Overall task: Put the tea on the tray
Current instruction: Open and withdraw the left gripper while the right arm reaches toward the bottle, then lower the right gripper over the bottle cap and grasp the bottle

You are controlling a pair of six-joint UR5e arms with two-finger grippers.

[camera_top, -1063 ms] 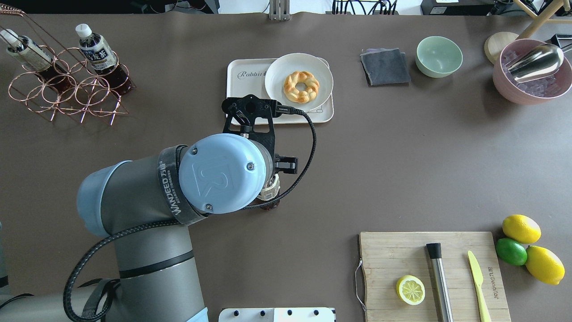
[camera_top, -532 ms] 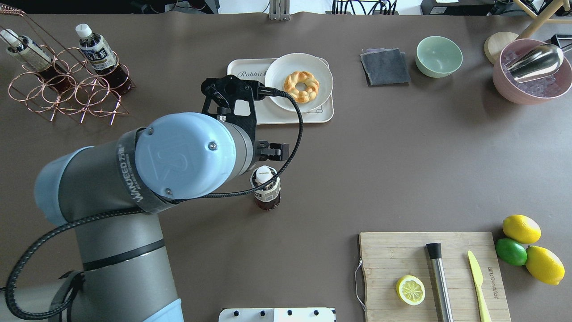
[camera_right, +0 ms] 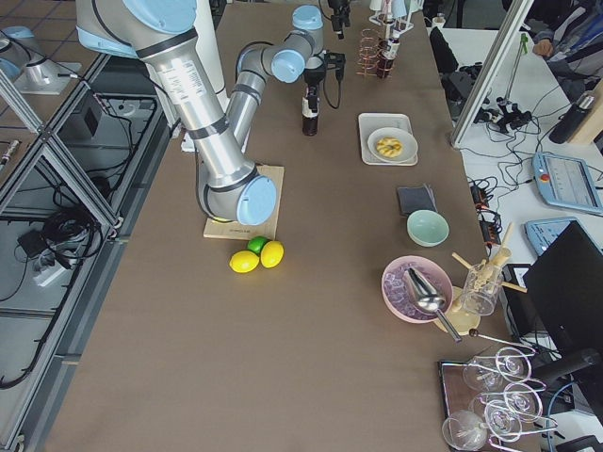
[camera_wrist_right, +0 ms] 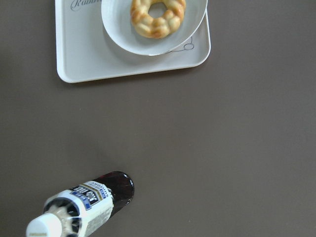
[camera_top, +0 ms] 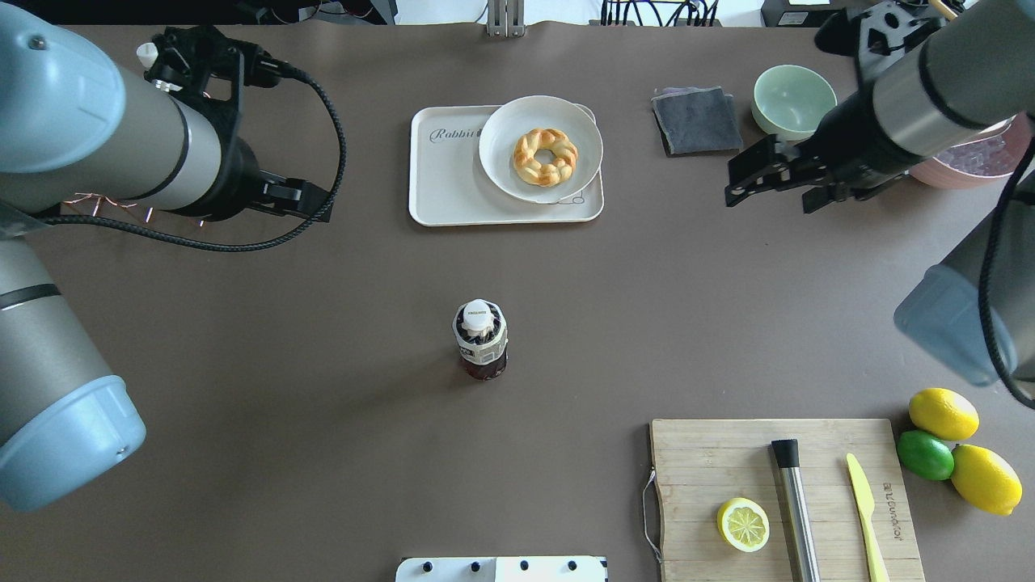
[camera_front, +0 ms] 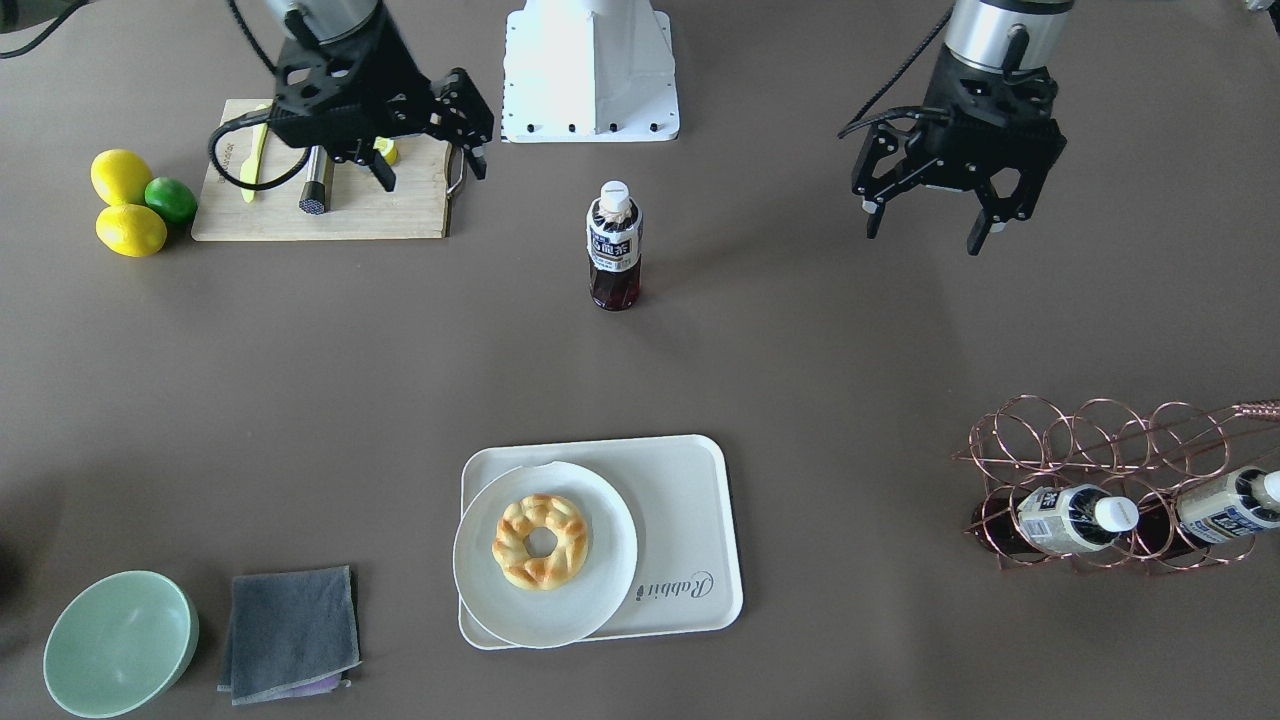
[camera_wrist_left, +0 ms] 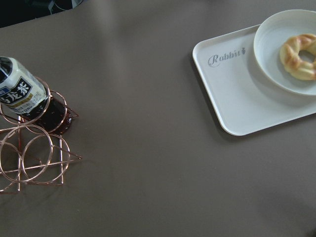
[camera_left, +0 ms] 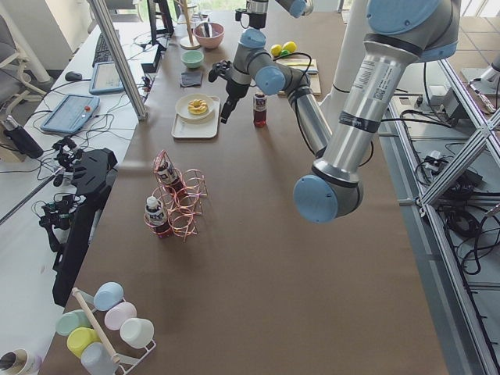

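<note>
I need to next move my right gripper to the standing tea's neck [camera_front: 614, 216] [camera_wrist_right: 63, 214], just below its white cap, and close it there.
The tea [camera_top: 480, 339] stands upright and alone on the brown table; it also shows in the front view [camera_front: 613, 245] and low left in the right wrist view [camera_wrist_right: 84, 207]. The tray [camera_top: 449, 178] lies beyond it with "Rabbit" on its free left part [camera_wrist_left: 242, 98]. My left gripper [camera_front: 922, 238] is open and empty, raised well to the bottle's left near the rack [camera_top: 311, 202]. My right gripper [camera_front: 432, 172] is open and empty, raised to the bottle's right [camera_top: 768, 200].
A round white plate [camera_top: 540, 149] with a braided pastry fills the tray's right part. A copper wire rack [camera_front: 1100, 490] holds two more bottles. A cutting board [camera_top: 703, 461], lemons and lime [camera_top: 942, 412], green bowl [camera_top: 794, 101] and grey cloth [camera_top: 697, 120] lie right.
My left arm has drawn away from above the bottle, to the left and back toward the rack. The bottle stays where it stood. My right arm has come into view from the right.
</note>
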